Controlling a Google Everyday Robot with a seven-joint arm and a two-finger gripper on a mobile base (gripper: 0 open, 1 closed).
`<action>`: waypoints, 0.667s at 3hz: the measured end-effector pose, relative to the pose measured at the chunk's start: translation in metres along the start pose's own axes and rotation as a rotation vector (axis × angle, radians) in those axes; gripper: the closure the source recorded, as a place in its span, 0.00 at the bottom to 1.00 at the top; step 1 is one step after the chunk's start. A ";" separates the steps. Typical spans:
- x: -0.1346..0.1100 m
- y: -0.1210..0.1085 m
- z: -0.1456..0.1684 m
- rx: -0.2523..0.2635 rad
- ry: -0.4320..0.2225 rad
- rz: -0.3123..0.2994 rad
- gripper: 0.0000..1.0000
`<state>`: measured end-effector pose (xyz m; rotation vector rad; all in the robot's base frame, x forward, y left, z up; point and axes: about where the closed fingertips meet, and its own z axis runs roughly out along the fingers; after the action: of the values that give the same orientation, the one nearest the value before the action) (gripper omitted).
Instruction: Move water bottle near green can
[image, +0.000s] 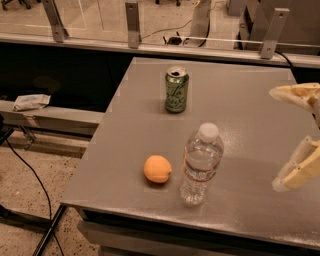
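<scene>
My gripper is going to close on the upper half of the water bottle (204, 155), just under its white cap, so it can carry the bottle toward the green can.
The water bottle (201, 164) stands upright near the front edge of the grey table (250, 115); it is clear and ribbed, with a white cap and a reddish-white label band. The green can (176, 89) stands upright further back, well apart from the bottle. My gripper (289, 141) is at the right edge of the view, to the right of the bottle and clear of it. Its two pale fingers are spread wide, one above the other, with nothing between them.
An orange fruit (157, 169) lies just left of the bottle. A railing with metal posts (133, 24) runs behind the table. The table's left edge drops to a floor with cables (30, 175) and a lower ledge (50, 117).
</scene>
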<state>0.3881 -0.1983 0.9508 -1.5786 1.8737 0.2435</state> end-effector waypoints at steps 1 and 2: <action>-0.007 0.006 0.008 -0.044 -0.085 0.039 0.00; -0.025 0.023 0.027 -0.161 -0.286 0.127 0.00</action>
<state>0.3779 -0.1578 0.9385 -1.4409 1.7647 0.6554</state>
